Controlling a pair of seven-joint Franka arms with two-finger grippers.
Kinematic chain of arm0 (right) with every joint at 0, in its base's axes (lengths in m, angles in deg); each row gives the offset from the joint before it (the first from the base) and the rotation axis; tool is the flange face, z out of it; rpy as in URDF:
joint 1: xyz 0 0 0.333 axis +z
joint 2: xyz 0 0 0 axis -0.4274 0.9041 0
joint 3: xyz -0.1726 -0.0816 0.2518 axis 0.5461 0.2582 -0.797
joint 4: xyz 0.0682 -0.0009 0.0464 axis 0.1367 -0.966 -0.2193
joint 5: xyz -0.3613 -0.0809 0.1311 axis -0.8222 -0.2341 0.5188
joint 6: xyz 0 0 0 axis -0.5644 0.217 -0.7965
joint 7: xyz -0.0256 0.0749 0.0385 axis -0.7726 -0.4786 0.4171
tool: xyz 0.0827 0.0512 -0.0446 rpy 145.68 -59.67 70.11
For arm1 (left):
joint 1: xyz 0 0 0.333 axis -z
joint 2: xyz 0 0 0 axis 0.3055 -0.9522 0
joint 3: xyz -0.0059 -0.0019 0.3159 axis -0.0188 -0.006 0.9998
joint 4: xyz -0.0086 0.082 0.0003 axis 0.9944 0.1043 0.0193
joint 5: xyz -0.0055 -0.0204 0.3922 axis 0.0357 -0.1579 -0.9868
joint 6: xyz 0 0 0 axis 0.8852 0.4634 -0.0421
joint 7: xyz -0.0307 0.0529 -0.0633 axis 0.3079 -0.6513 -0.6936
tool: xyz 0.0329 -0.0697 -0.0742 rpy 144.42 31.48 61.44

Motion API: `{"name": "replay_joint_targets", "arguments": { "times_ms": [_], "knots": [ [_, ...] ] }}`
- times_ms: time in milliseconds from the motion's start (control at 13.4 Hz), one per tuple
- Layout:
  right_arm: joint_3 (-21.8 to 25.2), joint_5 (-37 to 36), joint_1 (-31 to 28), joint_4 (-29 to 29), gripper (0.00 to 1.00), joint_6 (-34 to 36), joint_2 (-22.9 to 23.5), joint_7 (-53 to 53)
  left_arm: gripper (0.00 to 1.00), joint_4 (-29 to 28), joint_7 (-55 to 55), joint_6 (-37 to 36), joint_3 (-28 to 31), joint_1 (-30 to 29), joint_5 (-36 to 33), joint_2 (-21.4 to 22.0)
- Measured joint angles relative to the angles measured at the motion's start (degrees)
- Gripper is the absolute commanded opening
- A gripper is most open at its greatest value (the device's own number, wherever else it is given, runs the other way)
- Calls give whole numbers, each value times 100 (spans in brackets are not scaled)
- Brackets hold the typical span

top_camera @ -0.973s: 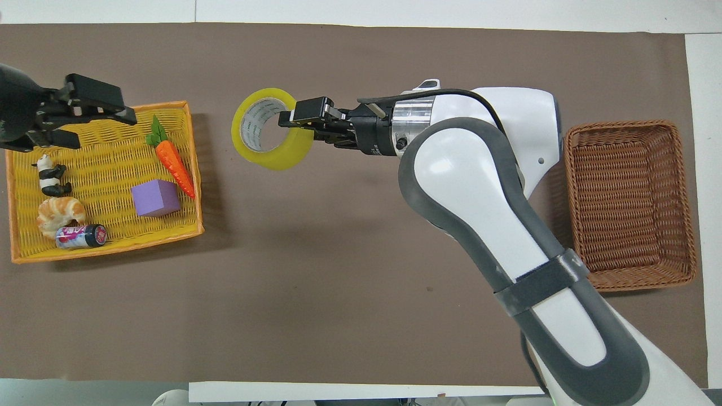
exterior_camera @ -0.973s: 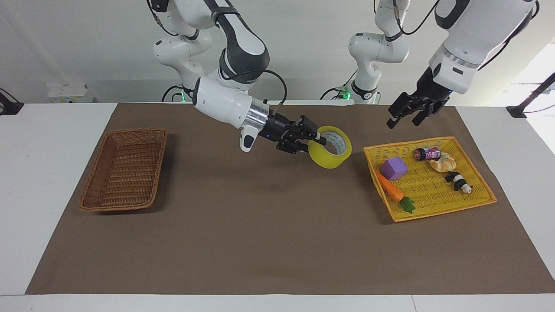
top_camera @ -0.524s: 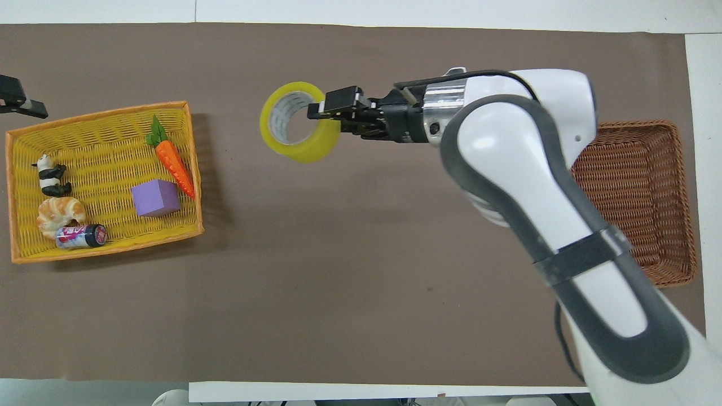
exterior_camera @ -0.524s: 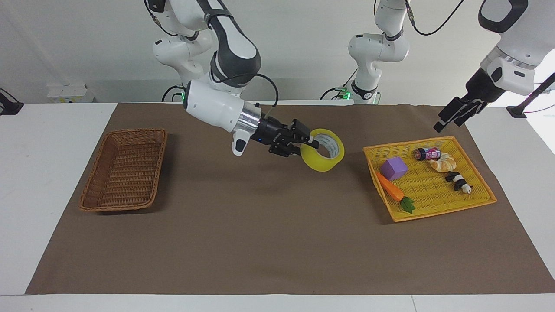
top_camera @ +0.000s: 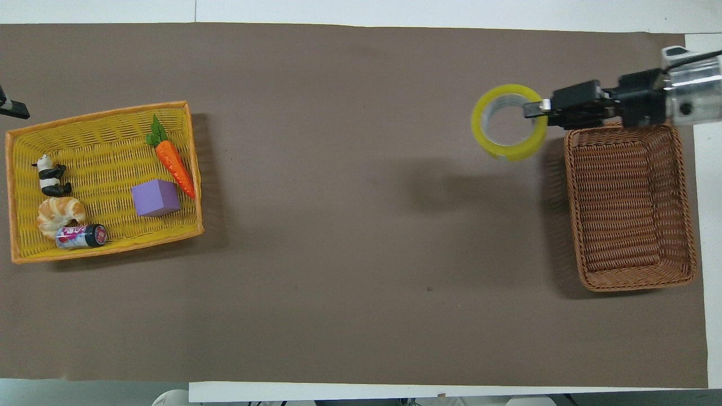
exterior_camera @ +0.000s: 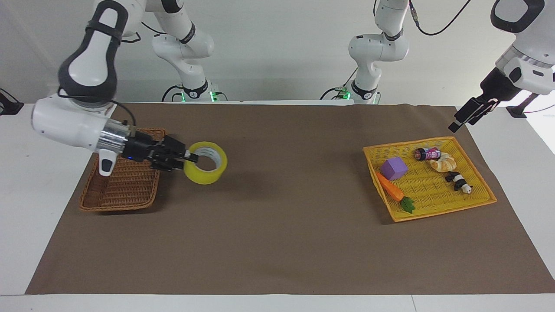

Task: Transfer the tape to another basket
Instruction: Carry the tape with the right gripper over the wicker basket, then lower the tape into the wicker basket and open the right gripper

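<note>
The robot's right gripper needs to release the yellow tape, now held in the air over the mat, near the middle of the brown wicker basket [top_camera: 618,217], toward the yellow tray.
My right gripper [exterior_camera: 190,158] is shut on the rim of the yellow tape [exterior_camera: 202,174], one finger inside the pale core. It holds the roll in the air over the brown mat, just beside the edge of the brown wicker basket [exterior_camera: 125,186]. In the overhead view the tape [top_camera: 510,151] hangs at the basket's [top_camera: 626,214] corner, outside it, with the right gripper [top_camera: 536,107] over the basket's rim. The basket holds nothing. My left gripper [exterior_camera: 470,115] is raised over the mat's edge near the yellow tray and waits; only its tip [top_camera: 12,106] shows in the overhead view.
The yellow woven tray [exterior_camera: 438,215] lies at the left arm's end, also in the overhead view [top_camera: 107,248]. In it are a purple cube [exterior_camera: 393,168], a toy carrot [exterior_camera: 390,187], a panda figure [exterior_camera: 458,181], a bread roll [exterior_camera: 443,164] and a small can [exterior_camera: 427,153].
My right arm has swung the tape from near the yellow tray across the mat to the brown basket's edge. My left gripper has drawn back from over the tray toward its own table end.
</note>
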Motion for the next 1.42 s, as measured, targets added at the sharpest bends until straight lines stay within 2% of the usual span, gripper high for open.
{"name": "replay_joint_targets", "arguments": {
  "times_ms": [150, 374, 599, 973, 1048, 1198, 1273, 1348, 1422],
  "knots": [
    [5, -711, -933, -18, 0, 430, -23, 695, 99, 0, 49, 0, -52, 80, -551, 0],
    [5, -1278, -1772, -347, 0, 588, -11, 1562, 99, 20, 127, -255, -120, 273, -1061, 0],
    [-8, -1394, -1963, -864, 0, 181, 134, 2195, 99, 105, 348, -623, -187, 275, -1439, 1],
    [-86, -1567, -1926, -1368, 0, -633, 303, 2713, 99, 107, 648, -675, -358, 275, -1713, -103],
    [-86, -1590, -1928, -1406, 6, -667, 303, 2816, 99, 107, 655, -675, -362, 270, -1718, -140],
    [-96, -1713, -1925, -1406, 43, -666, 287, 2901, 99, 108, 662, -676, -396, 150, -1727, -177],
    [-101, -1800, -1913, -1397, 87, -666, 269, 2945, 99, 116, 678, -676, -493, -12, -1728, -176],
    [-102, -1882, -1893, -1388, 100, -670, 255, 3004, 100, 124, 698, -676, -628, -193, -1728, -175],
    [-101, -2008, -1884, -1383, 100, -749, 248, 3028, 99, 129, 706, -676, -774, -361, -1728, -174]
  ]
}}
